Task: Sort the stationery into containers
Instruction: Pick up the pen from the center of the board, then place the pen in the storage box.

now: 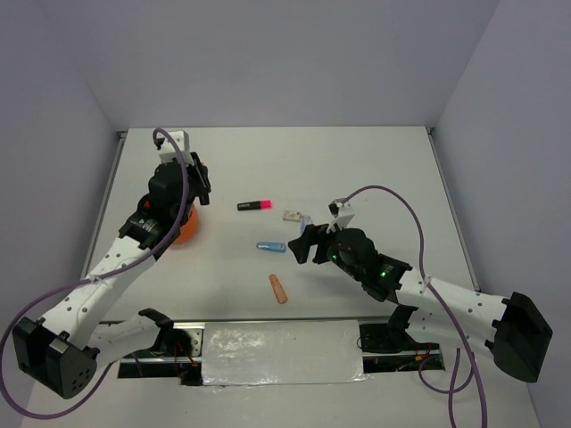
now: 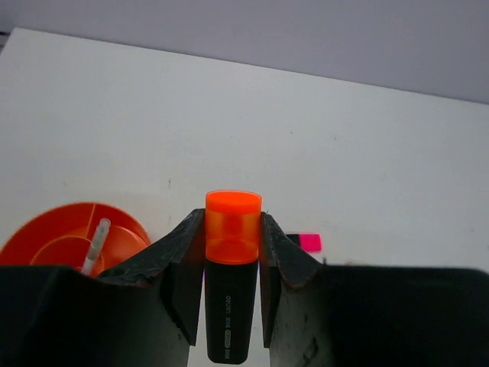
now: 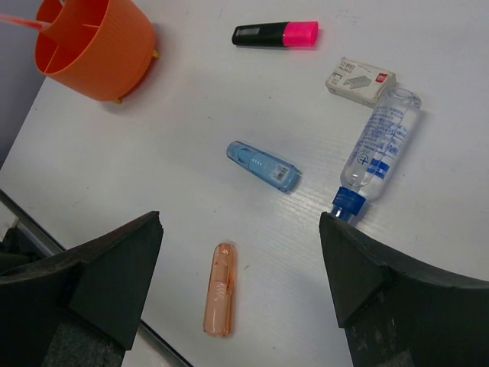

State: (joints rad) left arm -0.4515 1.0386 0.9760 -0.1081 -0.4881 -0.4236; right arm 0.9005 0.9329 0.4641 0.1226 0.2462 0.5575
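Note:
Next, my left gripper drops the black highlighter in the orange tub's outer compartment (image 1: 185, 206) (image 2: 122, 235), beside the thin pen.
My left gripper (image 2: 232, 252) is shut on a black highlighter with an orange cap (image 2: 232, 229) and holds it above the table beside the round orange tub (image 2: 69, 241). The tub (image 1: 186, 227) has divider compartments and holds a thin pen (image 2: 95, 243). My right gripper (image 3: 241, 233) is open and empty above the peach oblong eraser (image 3: 220, 288). A pink-capped black highlighter (image 3: 275, 34), a blue marker (image 3: 264, 166), a white block (image 3: 360, 79) and a clear glue bottle with a blue cap (image 3: 377, 149) lie on the table beyond it.
In the top view the pink-capped highlighter (image 1: 254, 205), white block (image 1: 292, 215), blue marker (image 1: 270, 247) and peach eraser (image 1: 278, 288) lie mid-table between the arms. The table's near edge (image 3: 99, 287) runs close to the eraser.

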